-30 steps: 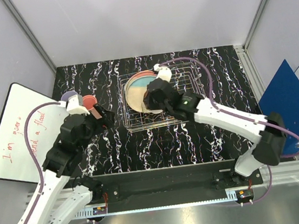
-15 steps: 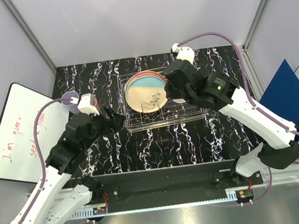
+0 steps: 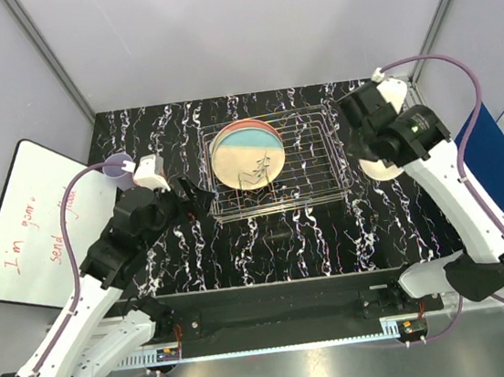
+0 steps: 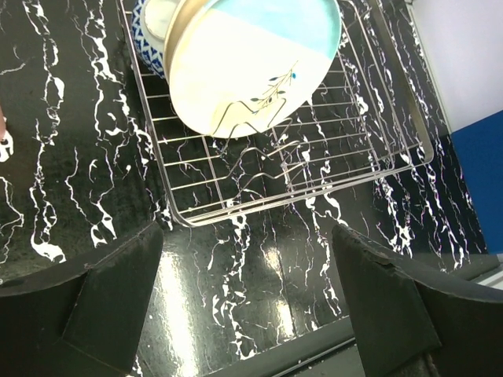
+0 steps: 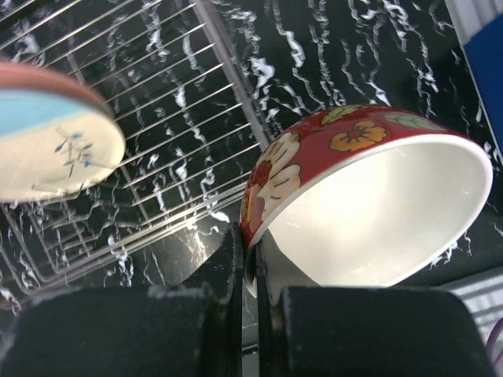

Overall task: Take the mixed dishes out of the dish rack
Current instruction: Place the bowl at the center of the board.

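Next, I set the red floral bowl down with my right gripper on the marbled tabletop (image 3: 390, 138) (image 5: 350, 39) between the dish rack and the blue folders.
The dish rack (image 3: 299, 160) stands mid-table, a silver wire tray. A cream and blue plate (image 3: 246, 157) with a sprig drawing leans in its left half, a pink rim showing behind it. In the left wrist view a blue-white patterned bowl (image 4: 149, 39) sits behind that plate (image 4: 251, 67). My left gripper (image 3: 196, 198) hovers open by the rack's front left corner (image 4: 185, 216), nothing between its fingers (image 4: 102, 306). My right gripper (image 5: 253, 259) is shut on the rim of a red floral bowl (image 5: 369, 212), held tilted above the table right of the rack (image 3: 380, 170).
A lavender cup (image 3: 118, 163) stands on the table behind my left arm. A whiteboard (image 3: 17, 226) with red writing lies off the table's left side. Blue folders (image 3: 493, 163) lie to the right. Bare black marbled tabletop (image 3: 268, 242) lies in front of the rack.
My right arm lifted the red bowl out of the rack and swung it right, past the rack's edge. My left gripper moved right towards the rack's front left corner, still open.
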Robot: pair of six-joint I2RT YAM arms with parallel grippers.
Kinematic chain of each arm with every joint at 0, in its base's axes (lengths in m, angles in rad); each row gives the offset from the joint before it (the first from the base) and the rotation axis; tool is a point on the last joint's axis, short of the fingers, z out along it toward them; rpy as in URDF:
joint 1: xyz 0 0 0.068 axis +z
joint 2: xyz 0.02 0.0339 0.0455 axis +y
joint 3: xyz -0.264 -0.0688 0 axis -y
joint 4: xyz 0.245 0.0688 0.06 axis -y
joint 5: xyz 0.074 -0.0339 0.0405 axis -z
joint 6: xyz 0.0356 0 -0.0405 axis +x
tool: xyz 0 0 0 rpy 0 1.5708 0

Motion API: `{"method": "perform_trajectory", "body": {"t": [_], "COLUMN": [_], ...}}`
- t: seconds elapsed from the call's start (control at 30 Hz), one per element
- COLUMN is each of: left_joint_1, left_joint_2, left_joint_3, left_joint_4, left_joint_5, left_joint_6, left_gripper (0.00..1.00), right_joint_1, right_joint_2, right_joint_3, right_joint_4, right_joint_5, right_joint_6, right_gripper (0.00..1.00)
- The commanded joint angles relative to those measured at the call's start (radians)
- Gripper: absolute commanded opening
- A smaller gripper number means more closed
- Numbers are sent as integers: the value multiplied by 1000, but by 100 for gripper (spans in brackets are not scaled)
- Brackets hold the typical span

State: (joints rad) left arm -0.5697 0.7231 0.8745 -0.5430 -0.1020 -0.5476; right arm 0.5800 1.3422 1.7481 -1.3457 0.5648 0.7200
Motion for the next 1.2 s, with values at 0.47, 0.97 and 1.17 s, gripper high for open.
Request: {"method": "perform_trajectory", "body": {"t": [0.47,0.97,1.17], "left_joint_1": [-7,-7,-7], "left_joint_2": [61,153,174], "left_joint_3": [15,41,41], "left_joint_4": [78,78,78], "left_joint_5": [44,27,36], "left_joint_6": [18,14,8], "left_gripper": [92,92,92], "right_joint_1": [-535,-677,-690], "right_joint_2": [406,837,907], "right_joint_3": [122,438,470], "right_joint_4": [295,230,227], "right_joint_5": [-342,-361,-364], "right_joint_6": [-109,-156,-151], "right_gripper": [0,0,0]}}
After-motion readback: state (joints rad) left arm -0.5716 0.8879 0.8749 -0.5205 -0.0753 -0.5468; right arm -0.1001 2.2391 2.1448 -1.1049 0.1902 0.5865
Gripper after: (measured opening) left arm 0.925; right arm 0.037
